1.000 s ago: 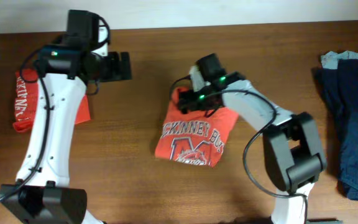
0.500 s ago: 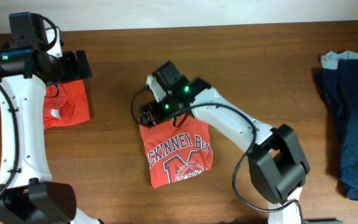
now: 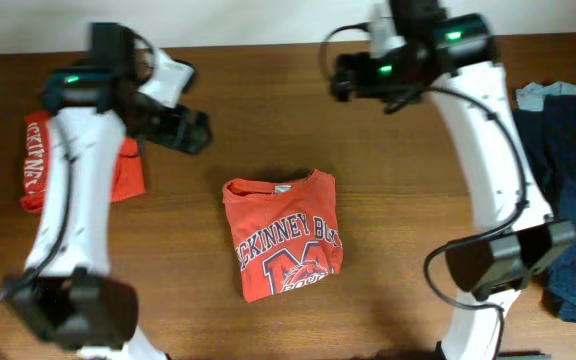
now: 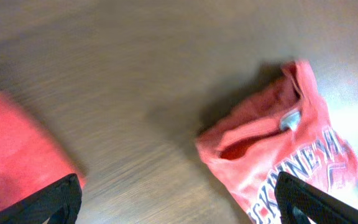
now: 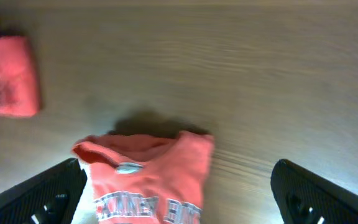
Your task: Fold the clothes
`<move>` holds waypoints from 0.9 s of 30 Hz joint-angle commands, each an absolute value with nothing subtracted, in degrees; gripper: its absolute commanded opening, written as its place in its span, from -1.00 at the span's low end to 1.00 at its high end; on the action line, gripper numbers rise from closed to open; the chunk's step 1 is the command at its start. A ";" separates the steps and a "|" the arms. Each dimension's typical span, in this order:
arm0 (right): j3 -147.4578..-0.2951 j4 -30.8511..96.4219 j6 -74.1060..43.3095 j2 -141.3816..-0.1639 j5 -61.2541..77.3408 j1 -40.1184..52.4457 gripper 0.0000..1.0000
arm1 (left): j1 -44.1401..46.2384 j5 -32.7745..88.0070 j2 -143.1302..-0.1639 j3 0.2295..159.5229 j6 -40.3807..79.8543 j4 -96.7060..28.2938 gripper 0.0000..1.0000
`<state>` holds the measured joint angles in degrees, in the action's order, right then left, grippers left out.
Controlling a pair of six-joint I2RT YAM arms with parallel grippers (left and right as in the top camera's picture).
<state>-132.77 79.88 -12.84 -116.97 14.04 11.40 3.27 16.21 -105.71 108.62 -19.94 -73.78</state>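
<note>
The robot's left gripper needs to next go to the centre red-orange T-shirt and grab the T-shirt's collar (image 3: 267, 187) (image 4: 257, 129) beside its white neck tag.
One of the clothes, a folded red-orange T-shirt (image 3: 283, 235) with "McKinney" lettering and a white neck tag, lies flat at the table's centre. It also shows in the left wrist view (image 4: 284, 143) and the right wrist view (image 5: 148, 177). A second folded red-orange shirt (image 3: 36, 165) lies at the far left, partly under my left arm. My left gripper (image 3: 198, 130) hangs open, up and to the left of the centre shirt, holding nothing (image 4: 176, 208). My right gripper (image 3: 340, 78) is open and empty too, high above the table's back, behind the shirt (image 5: 179, 199).
A heap of dark blue garments (image 3: 568, 190) with a light blue piece (image 3: 543, 95) fills the right edge of the table. Bare brown wood (image 3: 418, 230) lies between the centre shirt and that heap. The second shirt also appears in both wrist views (image 4: 11, 149) (image 5: 8, 74).
My right gripper has let go of the centre shirt and swung up and back to the right. My left gripper has moved right, off the left shirt toward the centre.
</note>
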 commanded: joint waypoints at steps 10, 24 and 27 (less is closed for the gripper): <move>-133.27 84.20 -10.92 -116.73 11.70 4.47 0.98 | 16.32 22.31 -125.89 108.71 -38.96 -79.99 0.96; -133.27 84.31 -10.96 -116.73 11.75 5.37 0.98 | 16.88 26.55 -129.49 108.71 -46.63 -79.92 0.96; -133.27 84.27 -10.96 -116.73 11.75 5.93 0.98 | 16.88 26.55 -131.85 108.68 -46.63 -79.48 0.96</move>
<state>-132.77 84.20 -11.53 -116.97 12.58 4.93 16.60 25.30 -127.61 108.40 -44.99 -79.85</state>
